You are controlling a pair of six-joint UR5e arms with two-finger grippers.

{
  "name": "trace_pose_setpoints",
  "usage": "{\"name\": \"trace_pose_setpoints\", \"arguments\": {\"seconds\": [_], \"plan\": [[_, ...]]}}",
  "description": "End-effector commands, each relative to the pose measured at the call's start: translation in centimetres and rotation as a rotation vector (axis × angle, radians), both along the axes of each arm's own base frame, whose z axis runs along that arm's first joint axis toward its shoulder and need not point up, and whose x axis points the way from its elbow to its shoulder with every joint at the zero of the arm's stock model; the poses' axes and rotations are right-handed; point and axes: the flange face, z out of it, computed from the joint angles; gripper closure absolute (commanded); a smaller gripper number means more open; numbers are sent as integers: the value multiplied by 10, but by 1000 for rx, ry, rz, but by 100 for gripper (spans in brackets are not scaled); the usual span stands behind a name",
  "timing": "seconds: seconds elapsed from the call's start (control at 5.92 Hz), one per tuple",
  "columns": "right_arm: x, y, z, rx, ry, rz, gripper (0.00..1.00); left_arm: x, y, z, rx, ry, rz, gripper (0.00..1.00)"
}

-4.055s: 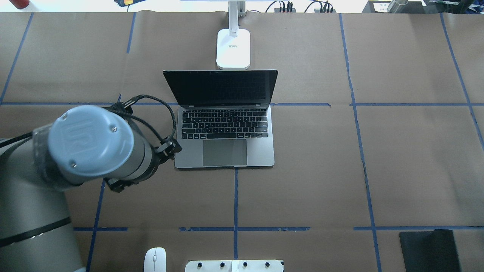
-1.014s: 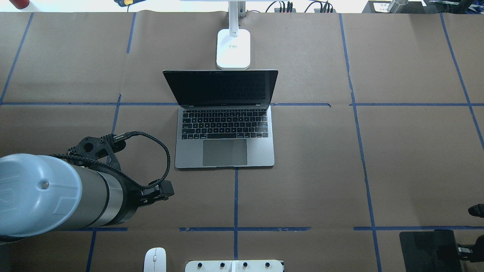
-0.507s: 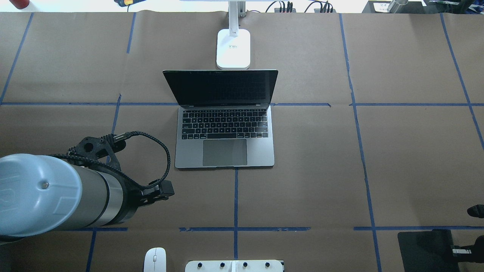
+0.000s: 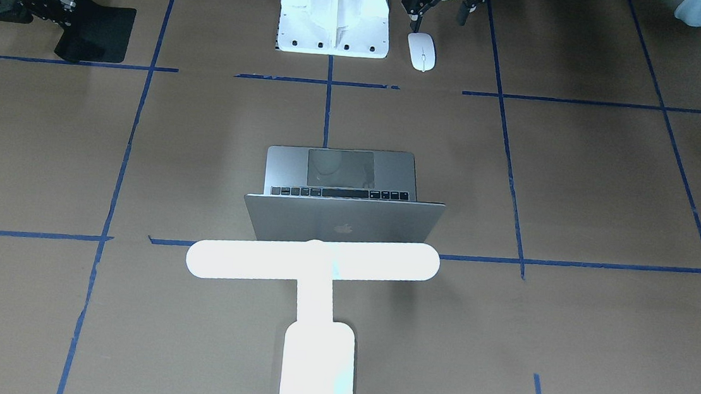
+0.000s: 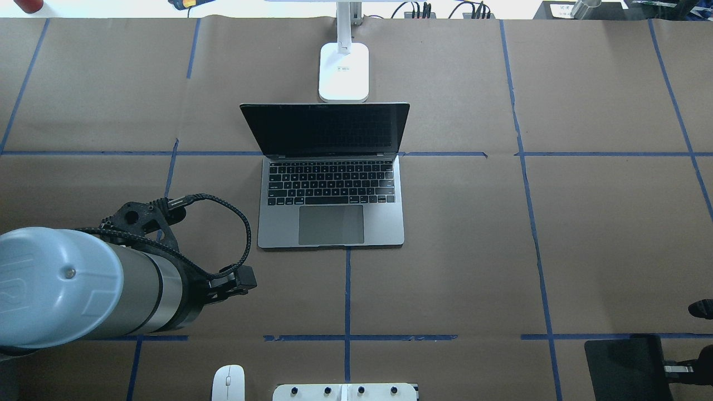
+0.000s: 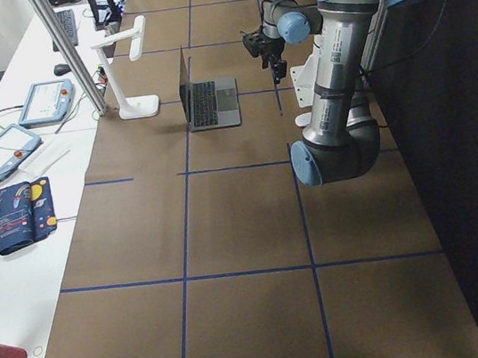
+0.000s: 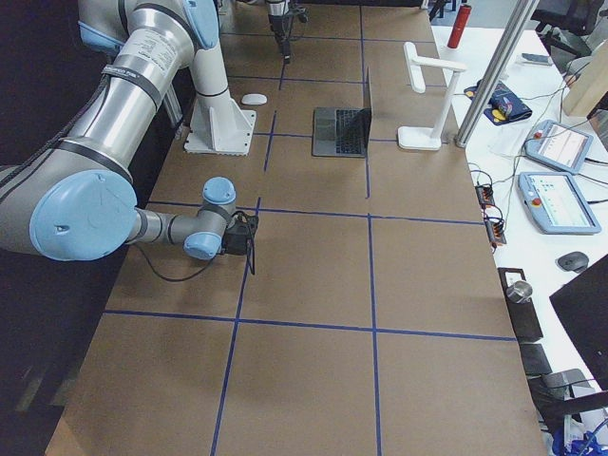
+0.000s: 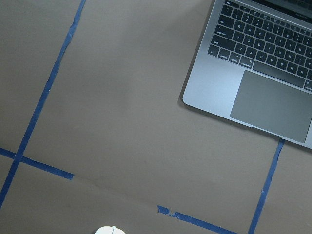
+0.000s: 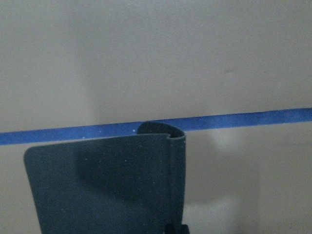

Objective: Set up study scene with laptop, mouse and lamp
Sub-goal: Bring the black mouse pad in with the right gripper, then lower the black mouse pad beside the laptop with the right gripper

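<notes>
Next, I let the black mouse pad go from my right gripper on the brown paper (image 4: 211, 193) beside the open laptop.
The laptop (image 5: 331, 223) stands open at the table's middle, its lid (image 4: 342, 221) showing the apple logo. The lamp (image 4: 313, 263) stands behind it, with its base (image 5: 343, 72) on the table. The mouse (image 5: 228, 383) lies by the near edge and also shows in the front-facing view (image 4: 421, 51) and the left wrist view (image 8: 111, 230). My left gripper (image 4: 439, 17) hovers just behind the mouse, fingers apart and empty. My right gripper (image 4: 68, 5) is shut on the edge of the black mouse pad (image 5: 621, 367), which curls in the right wrist view (image 9: 102, 185).
A white ribbed pedestal (image 5: 345, 391) with bolt holes stands at the near edge, right of the mouse. Blue tape lines cross the brown paper. Control pendants (image 7: 560, 147) and cables lie beyond the far edge. A red object (image 5: 28, 4) sits at the far left corner.
My left arm has drawn back from the laptop's left side toward the near edge. My right gripper has come in at the right, taken the mouse pad's edge, and pushed it slightly left.
</notes>
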Motion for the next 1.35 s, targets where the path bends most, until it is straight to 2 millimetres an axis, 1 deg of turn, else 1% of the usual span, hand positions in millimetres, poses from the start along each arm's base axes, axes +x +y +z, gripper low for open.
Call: {"name": "trace_pose_setpoints", "arguments": {"seconds": [0.0, 0.17, 0.34, 0.51, 0.68, 0.84, 1.01, 1.18], "plan": [[-13, -15, -37, 34, -90, 37, 100, 1, -1, 2, -2, -5, -1, 0], [-25, -48, -64, 122, -177, 85, 100, 1, -1, 1, 0, -3, -2, 0], [-24, -66, -69, 194, -190, 88, 100, 1, -1, 1, 0, -4, -2, 0], [-47, -86, -83, 200, -191, 103, 100, 1, -1, 0, 1, -1, -2, 0], [-83, -118, -116, 209, -182, 107, 100, 1, -1, 0, 1, -1, -2, 0], [-113, -157, -159, 223, -161, 102, 100, -1, -2, 0, 3, 0, -5, 0], [-135, -185, -194, 234, -126, 90, 100, -1, -2, 0, 3, 0, -7, 0], [-153, -212, -224, 274, -93, 70, 100, -1, -2, 0, 2, 0, -8, 0]]}}
